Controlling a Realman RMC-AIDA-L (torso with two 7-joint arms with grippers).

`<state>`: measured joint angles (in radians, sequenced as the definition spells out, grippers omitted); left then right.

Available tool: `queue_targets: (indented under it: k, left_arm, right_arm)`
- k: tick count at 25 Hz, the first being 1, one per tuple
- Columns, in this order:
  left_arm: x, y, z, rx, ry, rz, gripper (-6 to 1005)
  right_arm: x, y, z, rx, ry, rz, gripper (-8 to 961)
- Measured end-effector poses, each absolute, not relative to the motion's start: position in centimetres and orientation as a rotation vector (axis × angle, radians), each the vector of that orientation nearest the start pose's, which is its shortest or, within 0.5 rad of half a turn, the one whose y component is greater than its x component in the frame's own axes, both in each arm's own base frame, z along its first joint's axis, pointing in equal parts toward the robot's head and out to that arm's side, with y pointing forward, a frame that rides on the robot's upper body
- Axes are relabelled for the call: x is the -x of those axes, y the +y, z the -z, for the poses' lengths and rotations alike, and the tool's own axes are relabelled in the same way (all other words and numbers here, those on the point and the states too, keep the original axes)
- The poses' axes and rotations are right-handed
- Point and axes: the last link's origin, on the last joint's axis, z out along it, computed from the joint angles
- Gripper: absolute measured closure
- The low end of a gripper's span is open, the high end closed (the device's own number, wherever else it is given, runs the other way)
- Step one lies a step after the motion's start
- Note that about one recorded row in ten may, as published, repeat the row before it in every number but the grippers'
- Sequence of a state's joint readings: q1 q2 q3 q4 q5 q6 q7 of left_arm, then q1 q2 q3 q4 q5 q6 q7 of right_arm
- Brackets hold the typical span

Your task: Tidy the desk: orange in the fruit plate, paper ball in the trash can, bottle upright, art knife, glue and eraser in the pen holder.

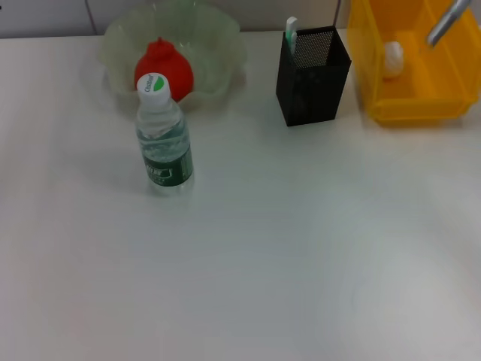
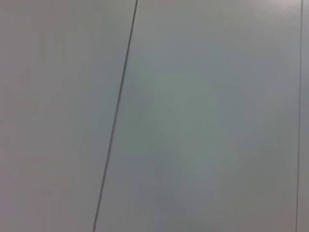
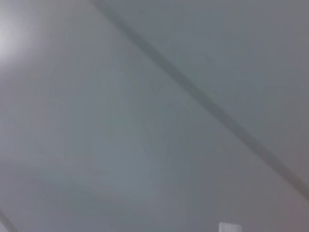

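The thing in my right gripper will be let go in the black pen holder (image 1: 307, 46) next to the white and green item.
In the head view the bottle (image 1: 164, 143) stands upright on the white desk at the left, its white cap up. Just behind it the orange (image 1: 165, 66) lies in the pale-green fruit plate (image 1: 218, 41). The paper ball (image 1: 393, 59) rests inside the yellow trash can (image 1: 409, 101) at the back right. Between them stands the black mesh pen holder (image 1: 313, 75), with a white and green stick-shaped item (image 1: 291, 34) poking out of it; I cannot tell whether that is the art knife or the glue. The eraser is hidden. Neither gripper shows in any view.
A grey metal bar (image 1: 449, 22) slants over the trash can at the top right edge. Both wrist views show only a plain grey surface crossed by thin dark lines, but for a small white block at the bottom edge of the right one. The desk's front half (image 1: 240, 286) is bare white.
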<state>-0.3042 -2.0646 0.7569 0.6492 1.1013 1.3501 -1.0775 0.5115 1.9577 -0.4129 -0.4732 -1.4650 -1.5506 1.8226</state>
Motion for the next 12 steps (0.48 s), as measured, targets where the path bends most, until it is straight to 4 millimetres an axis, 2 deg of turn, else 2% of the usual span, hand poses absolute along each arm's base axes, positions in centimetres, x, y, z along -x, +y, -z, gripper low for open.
queue_targets:
  k: [1, 2, 3, 4, 5, 7, 8, 9, 10, 12]
  left_arm:
    - [30.2, 33.3, -9.6, 1.818, -0.484, 1.096, 326]
    - [30.0, 33.6, -9.6, 1.818, -0.478, 1.092, 326]
    - [30.0, 33.6, -9.6, 1.818, -0.478, 1.092, 326]
    - [29.9, 33.7, -9.6, 1.819, -0.475, 1.091, 326]
    - [29.9, 33.9, -9.6, 1.820, -0.474, 1.090, 326]
    - [29.8, 34.1, -9.4, 1.821, -0.476, 1.081, 326]
    - [29.8, 34.1, -9.4, 1.821, -0.476, 1.081, 326]
    - [29.8, 34.2, -9.4, 1.821, -0.478, 1.079, 325]
    - [29.8, 34.2, -9.4, 1.821, -0.478, 1.076, 325]
    - [29.9, 34.2, -9.3, 1.819, -0.479, 1.071, 325]
  right_arm:
    - [-28.2, 36.1, -11.2, 1.855, 1.114, -1.596, 818]
    - [-27.5, 36.4, -9.9, 1.838, 1.049, -1.605, 818]
    - [-27.5, 36.4, -9.9, 1.838, 1.049, -1.605, 818]
    - [-26.4, 37.2, -8.4, 1.853, 0.986, -1.578, 818]
    - [-26.4, 37.2, -8.4, 1.853, 0.986, -1.578, 818]
    - [-24.5, 38.7, -6.3, 1.884, 0.902, -1.515, 818]
    - [-24.5, 38.7, -6.3, 1.884, 0.902, -1.515, 818]
    - [-23.3, 39.8, -5.0, 1.913, 0.870, -1.467, 818]
    - [-23.3, 39.8, -5.0, 1.913, 0.870, -1.467, 818]
    - [-22.0, 41.0, -3.4, 1.959, 0.819, -1.395, 819]
